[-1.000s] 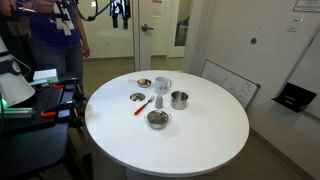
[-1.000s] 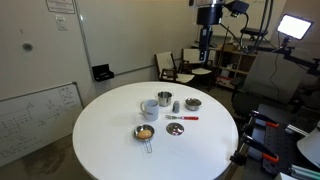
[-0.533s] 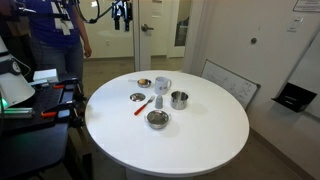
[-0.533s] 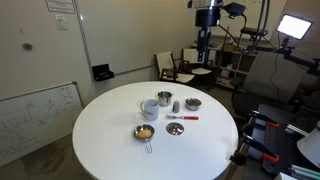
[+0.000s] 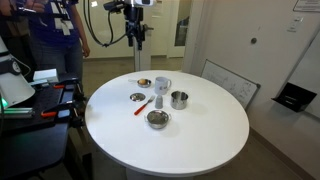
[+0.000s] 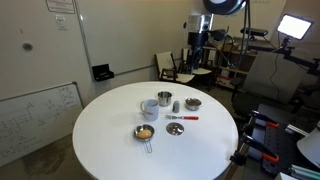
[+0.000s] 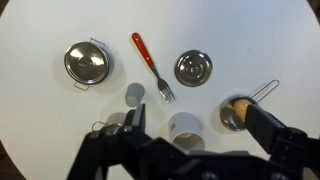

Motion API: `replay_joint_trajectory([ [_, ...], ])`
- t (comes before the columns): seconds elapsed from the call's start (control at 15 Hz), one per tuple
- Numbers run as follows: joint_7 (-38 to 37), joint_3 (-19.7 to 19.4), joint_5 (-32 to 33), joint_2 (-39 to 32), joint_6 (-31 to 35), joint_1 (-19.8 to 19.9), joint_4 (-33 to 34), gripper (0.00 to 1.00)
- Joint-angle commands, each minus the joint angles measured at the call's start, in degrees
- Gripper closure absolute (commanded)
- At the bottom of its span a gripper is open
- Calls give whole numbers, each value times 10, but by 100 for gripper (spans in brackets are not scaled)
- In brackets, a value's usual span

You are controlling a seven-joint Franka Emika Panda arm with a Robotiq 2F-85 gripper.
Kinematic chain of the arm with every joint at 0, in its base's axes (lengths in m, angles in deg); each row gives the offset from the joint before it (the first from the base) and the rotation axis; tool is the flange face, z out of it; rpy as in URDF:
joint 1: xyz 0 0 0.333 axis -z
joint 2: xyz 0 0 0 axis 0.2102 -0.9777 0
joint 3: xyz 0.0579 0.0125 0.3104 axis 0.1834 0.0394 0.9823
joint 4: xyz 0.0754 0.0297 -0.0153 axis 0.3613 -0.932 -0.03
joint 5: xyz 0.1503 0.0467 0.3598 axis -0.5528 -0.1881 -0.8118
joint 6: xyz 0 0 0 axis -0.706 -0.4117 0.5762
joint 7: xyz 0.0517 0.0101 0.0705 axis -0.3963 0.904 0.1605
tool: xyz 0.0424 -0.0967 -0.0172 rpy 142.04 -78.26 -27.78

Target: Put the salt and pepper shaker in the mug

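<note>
The robot's gripper will close on the upper part of the pale shaker [image 5: 159, 98] [image 7: 132, 99], which stands upright next to the red-handled fork.
The white mug [image 7: 186, 129] stands near the table's middle, seen from above in the wrist view and in both exterior views [image 5: 162, 85] [image 6: 150, 107]. The small pale shaker [image 7: 135, 95] [image 5: 158, 101] [image 6: 176, 106] stands upright on the table beside the mug, next to the red-handled fork [image 7: 149, 60]. My gripper [image 7: 194, 113] is open and empty, high above the table, with its fingers framing the mug from above. The arm hangs over the table.
A steel pot with handles [image 7: 87, 62], a small steel dish [image 7: 193, 67] and a strainer bowl holding something yellow [image 7: 238, 112] surround the mug. A shiny steel cup [image 5: 179, 99] stands close to it. A person [image 5: 55, 35] stands behind the round white table [image 5: 190, 140].
The arm has swung in toward the table in both exterior views. The objects on the table have not moved.
</note>
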Motion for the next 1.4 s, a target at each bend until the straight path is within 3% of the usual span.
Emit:
replay_joint_trajectory([
  [0.0, 16, -8, 5, -103, 53, 14, 58, 0],
  [0.33, 7, -19, 28, -210, 72, 27, 135, 0],
  [0.6, 19, -9, -1, -275, 84, 44, 187, 0],
  [0.73, 37, 6, -21, -278, 70, 56, 196, 0],
  [0.8, 15, -9, 2, -263, 76, 44, 173, 0],
  [1.13, 20, -1, -9, -275, 76, 49, 188, 0],
  [1.33, -14, -22, 6, -315, 75, 40, 215, 0],
])
